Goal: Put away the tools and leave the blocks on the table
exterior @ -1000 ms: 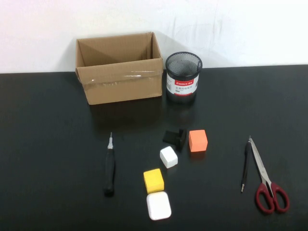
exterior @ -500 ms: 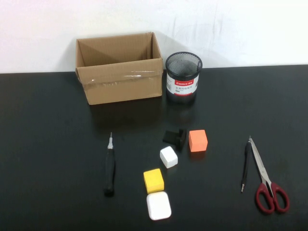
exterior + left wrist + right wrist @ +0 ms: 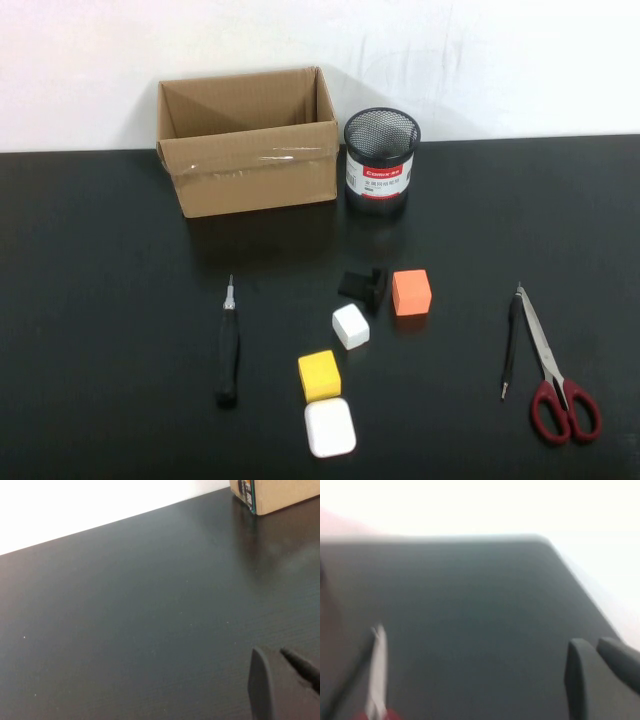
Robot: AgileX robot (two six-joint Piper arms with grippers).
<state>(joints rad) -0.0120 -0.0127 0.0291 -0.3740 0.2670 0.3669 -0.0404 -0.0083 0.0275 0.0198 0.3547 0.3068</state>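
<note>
The red-handled scissors are next for my right gripper, which should go to them and close on the middle of the scissors' metal blades (image 3: 543,345) (image 3: 377,680), above the red handles.
In the high view the black-handled screwdriver (image 3: 228,350) lies left of the blocks. The thin black driver (image 3: 511,345) and the red-handled scissors (image 3: 553,375) lie side by side at the right. The orange cube (image 3: 411,292), white cube (image 3: 350,326), yellow cube (image 3: 319,375) and flat white square (image 3: 329,427) sit mid-table. Neither arm shows in the high view. My left gripper (image 3: 270,652) hangs over bare table (image 3: 125,620), jaws close together and empty. My right gripper (image 3: 590,642) is empty too.
An open cardboard box (image 3: 248,155) and a black mesh pen cup (image 3: 381,160) stand at the back against the wall. A small black angular piece (image 3: 363,284) lies beside the orange cube. The box's corner shows in the left wrist view (image 3: 280,492).
</note>
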